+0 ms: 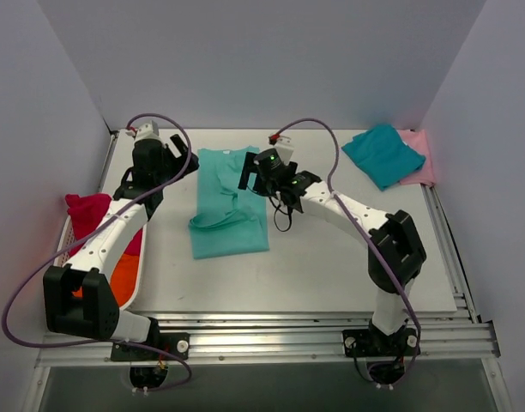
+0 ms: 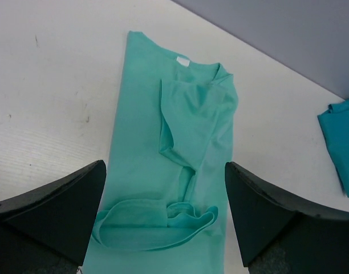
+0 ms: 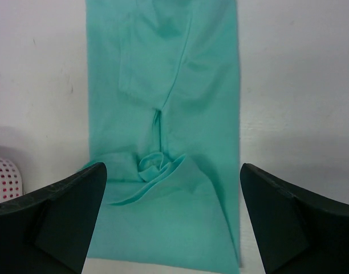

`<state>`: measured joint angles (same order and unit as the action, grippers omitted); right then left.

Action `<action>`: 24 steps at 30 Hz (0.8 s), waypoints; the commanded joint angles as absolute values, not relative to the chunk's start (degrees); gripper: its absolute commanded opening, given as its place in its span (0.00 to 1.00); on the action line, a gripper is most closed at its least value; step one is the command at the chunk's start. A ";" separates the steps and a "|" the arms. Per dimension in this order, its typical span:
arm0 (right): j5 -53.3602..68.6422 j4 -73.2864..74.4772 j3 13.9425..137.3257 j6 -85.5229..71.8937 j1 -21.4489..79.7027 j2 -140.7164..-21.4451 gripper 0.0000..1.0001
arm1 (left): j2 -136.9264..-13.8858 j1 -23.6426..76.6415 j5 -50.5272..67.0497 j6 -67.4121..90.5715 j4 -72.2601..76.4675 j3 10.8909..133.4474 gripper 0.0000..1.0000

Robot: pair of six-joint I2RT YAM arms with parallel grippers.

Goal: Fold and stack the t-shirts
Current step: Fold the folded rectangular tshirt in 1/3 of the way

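Note:
Next, I lower my right gripper to the rumpled fold [image 1: 239,211] [image 3: 183,169] across the middle of the light mint-green t-shirt and then close it on the raised part of that fold.
A light mint-green t-shirt [image 1: 229,206] lies on the table folded into a long strip, with a rumpled fold across its middle [image 2: 157,225]. My left gripper [image 1: 185,163] is open and empty, hovering at the shirt's far left edge; in its wrist view [image 2: 166,228] the jaws stand wide over the strip. My right gripper [image 1: 250,175] is open and empty above the shirt's far right edge, with the shirt [image 3: 163,114] spread below it [image 3: 171,222]. A folded teal shirt [image 1: 382,154] lies on a pale pink one [image 1: 422,153] at the back right. A magenta-red shirt [image 1: 88,212] and an orange one [image 1: 125,273] sit in the basket.
A white mesh basket [image 1: 135,287] stands along the table's left edge; its rim shows in the right wrist view [image 3: 3,177]. The teal shirt also shows at the right edge of the left wrist view [image 2: 340,142]. Grey walls close in the back and both sides.

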<state>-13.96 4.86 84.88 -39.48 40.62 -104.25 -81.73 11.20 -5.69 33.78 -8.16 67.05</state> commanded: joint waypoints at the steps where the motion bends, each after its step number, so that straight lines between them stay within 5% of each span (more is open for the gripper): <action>1: -11.78 1.50 83.50 -40.43 43.24 -108.45 1.00 | -80.07 11.16 -5.18 32.52 -4.39 63.55 0.94; 15: -8.88 2.55 94.04 -39.37 43.51 -124.19 0.99 | -82.18 10.99 -5.10 31.20 -2.29 62.49 0.94; 21: -9.58 3.87 94.48 -39.29 43.24 -124.01 0.91 | -83.41 10.99 -5.18 31.20 -1.58 62.40 0.94; 24: -10.02 4.39 94.13 -39.20 43.15 -123.31 0.79 | -83.85 10.99 -5.01 31.20 -1.06 62.31 0.94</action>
<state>-8.93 2.37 92.49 -39.48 43.64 -125.08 -83.46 11.18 -5.54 32.25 -4.78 62.28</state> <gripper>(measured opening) 0.819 0.940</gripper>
